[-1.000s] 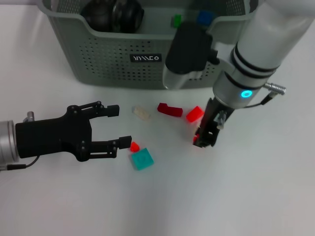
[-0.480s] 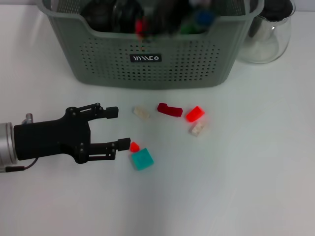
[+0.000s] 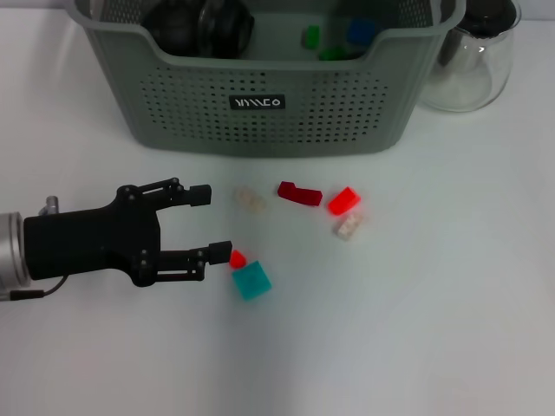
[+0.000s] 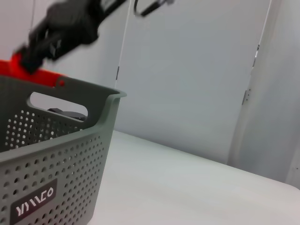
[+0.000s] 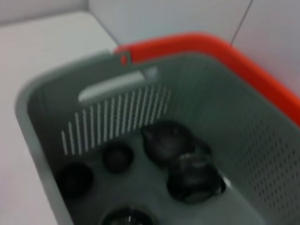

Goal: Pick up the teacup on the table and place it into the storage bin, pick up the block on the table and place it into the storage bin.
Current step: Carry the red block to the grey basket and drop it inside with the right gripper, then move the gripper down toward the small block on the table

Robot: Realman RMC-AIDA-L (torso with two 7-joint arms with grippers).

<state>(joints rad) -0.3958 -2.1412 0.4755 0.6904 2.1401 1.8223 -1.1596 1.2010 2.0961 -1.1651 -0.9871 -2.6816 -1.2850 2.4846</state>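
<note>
The robot's right gripper should release its block in the storage bin (image 3: 273, 89), just behind the front side of the bin by the label.
The grey-green storage bin (image 3: 260, 113) stands at the back of the table, and several dark teacups (image 3: 199, 26) and a green and a blue block lie in it. Loose blocks lie in front of it: beige (image 3: 250, 199), dark red (image 3: 299, 193), red (image 3: 343, 201), whitish (image 3: 349, 227), teal (image 3: 251, 282) and a small red one (image 3: 237, 258). My left gripper (image 3: 211, 222) is open and low over the table, with its near fingertip beside the small red block. My right gripper (image 4: 65, 28) shows only as a blurred dark shape above the bin (image 4: 51, 154). The right wrist view looks down on the teacups (image 5: 166, 140) in the bin (image 5: 37, 103).
A clear glass carafe (image 3: 473, 61) stands to the right of the bin. An orange-red rim (image 5: 234, 56) lies behind the bin's far wall. White table (image 3: 416, 329) stretches in front of the blocks.
My right arm was down at a small red block right of the cluster, rose over the bin and left the head view. That block is gone from the table. My left gripper stayed.
</note>
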